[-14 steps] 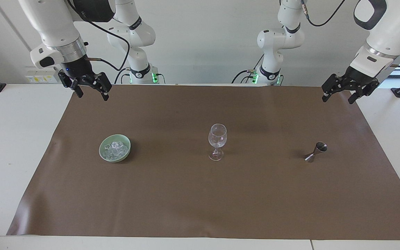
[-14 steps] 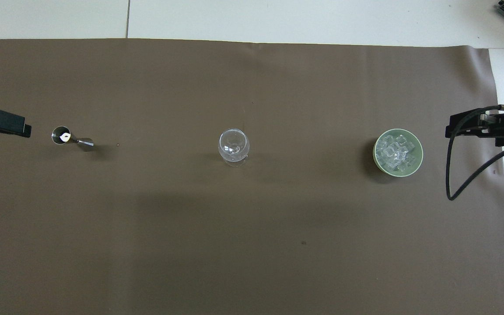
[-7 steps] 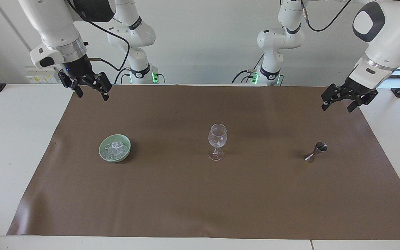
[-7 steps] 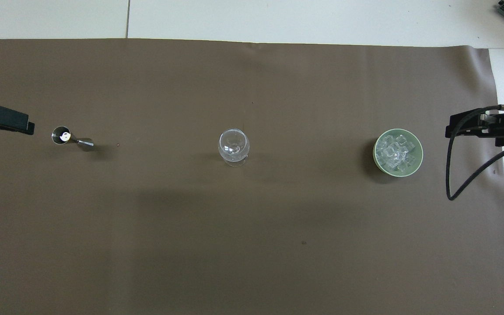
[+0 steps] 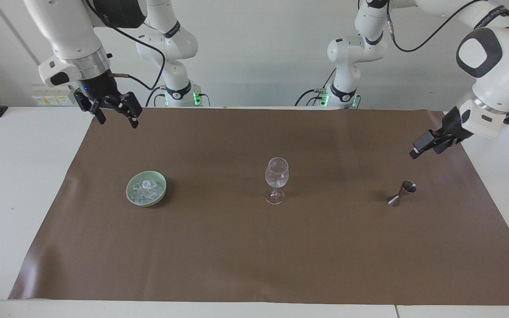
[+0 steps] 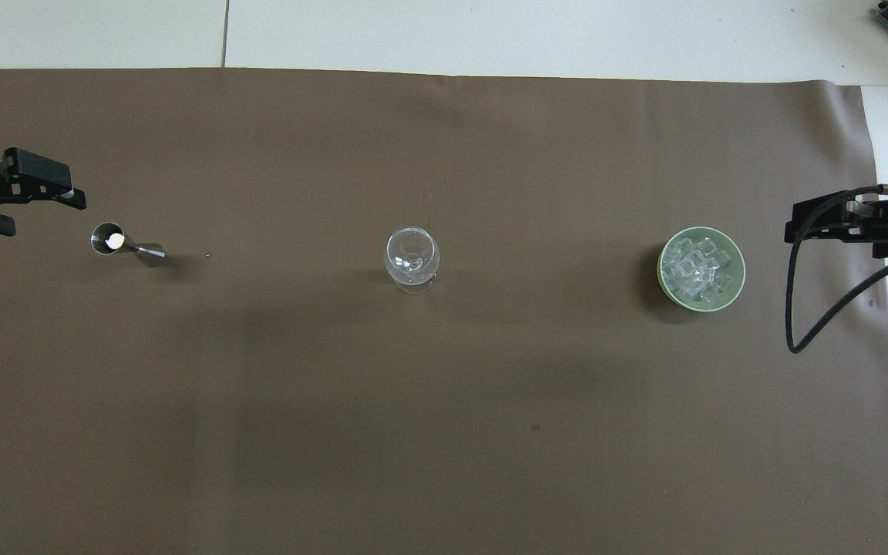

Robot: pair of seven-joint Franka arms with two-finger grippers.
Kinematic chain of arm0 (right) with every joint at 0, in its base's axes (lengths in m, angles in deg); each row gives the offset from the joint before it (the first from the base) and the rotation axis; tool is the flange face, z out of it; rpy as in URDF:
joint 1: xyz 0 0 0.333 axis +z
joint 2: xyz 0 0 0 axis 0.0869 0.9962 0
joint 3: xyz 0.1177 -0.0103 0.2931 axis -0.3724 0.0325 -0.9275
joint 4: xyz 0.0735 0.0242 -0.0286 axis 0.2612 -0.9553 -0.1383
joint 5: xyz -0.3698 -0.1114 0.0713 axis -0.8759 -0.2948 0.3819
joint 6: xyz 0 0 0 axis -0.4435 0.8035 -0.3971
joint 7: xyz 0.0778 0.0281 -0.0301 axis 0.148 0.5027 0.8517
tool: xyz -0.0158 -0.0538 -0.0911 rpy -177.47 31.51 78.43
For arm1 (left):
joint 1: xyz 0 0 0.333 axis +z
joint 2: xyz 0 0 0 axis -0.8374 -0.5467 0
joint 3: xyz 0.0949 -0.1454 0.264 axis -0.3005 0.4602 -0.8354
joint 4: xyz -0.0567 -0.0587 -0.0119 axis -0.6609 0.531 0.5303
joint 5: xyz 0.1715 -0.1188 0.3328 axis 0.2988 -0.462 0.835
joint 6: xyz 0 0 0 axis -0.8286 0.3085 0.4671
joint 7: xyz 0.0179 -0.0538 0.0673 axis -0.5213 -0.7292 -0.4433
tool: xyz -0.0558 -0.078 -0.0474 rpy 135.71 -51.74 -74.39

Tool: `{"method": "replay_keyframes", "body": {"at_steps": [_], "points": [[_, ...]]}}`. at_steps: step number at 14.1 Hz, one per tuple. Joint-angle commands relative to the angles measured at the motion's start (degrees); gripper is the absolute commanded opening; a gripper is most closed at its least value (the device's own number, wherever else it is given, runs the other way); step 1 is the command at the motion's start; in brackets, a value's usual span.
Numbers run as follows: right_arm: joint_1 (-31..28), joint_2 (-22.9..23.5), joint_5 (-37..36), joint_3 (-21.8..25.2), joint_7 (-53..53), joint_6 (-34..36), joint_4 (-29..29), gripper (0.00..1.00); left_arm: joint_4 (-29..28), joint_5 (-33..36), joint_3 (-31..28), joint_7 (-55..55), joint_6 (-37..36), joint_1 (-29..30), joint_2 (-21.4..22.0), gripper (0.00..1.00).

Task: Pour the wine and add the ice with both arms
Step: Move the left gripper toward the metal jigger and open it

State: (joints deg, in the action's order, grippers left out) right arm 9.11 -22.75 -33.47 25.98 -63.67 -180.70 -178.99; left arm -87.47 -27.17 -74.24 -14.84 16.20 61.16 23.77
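Observation:
The jigger's narrow middle (image 6: 132, 248), just below the open top cup of the steel jigger, will be gripped by my left gripper.
A clear stemmed glass (image 5: 276, 177) (image 6: 412, 257) stands upright mid-mat. The ice (image 5: 147, 190) (image 6: 695, 270), small clear cubes, lies heaped in a pale green bowl (image 5: 131, 194) (image 6: 737, 285) toward the right arm's end. A small steel jigger (image 5: 403, 193) (image 6: 122, 244) stands toward the left arm's end; I cannot tell whether it holds wine. My left gripper (image 5: 424, 150) (image 6: 43, 216) hangs open in the air beside the jigger, tilted down and not touching it. My right gripper (image 5: 117, 120) (image 6: 795, 223) waits open above the mat's right edge.
A brown mat (image 5: 254, 256) (image 6: 444, 432) covers most of the white table (image 5: 20, 185). A black cable (image 6: 806, 308) loops down from the right wrist beside the bowl. Both arm bases stand at the table's robot edge.
The left arm has lowered and turned its wrist, bringing its gripper down toward the jigger. The right arm, glass, bowl and jigger have not moved.

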Motion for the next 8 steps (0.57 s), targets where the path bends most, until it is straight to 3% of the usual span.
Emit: {"method": "replay_keyframes", "body": {"at_steps": [1, 8], "points": [[-0.6, -0.3, 1.0, -0.2, 1.4, -0.2, -0.3, 1.0, -0.5, -4.5, 0.2, -6.0, 1.8, 3.3, -1.8, 1.0], [-0.6, -0.3, 1.0, -0.2, 1.4, -0.2, -0.3, 1.0, -0.5, -12.4, 0.2, -22.3, 0.8, 9.1, -6.3, 1.0]]}}
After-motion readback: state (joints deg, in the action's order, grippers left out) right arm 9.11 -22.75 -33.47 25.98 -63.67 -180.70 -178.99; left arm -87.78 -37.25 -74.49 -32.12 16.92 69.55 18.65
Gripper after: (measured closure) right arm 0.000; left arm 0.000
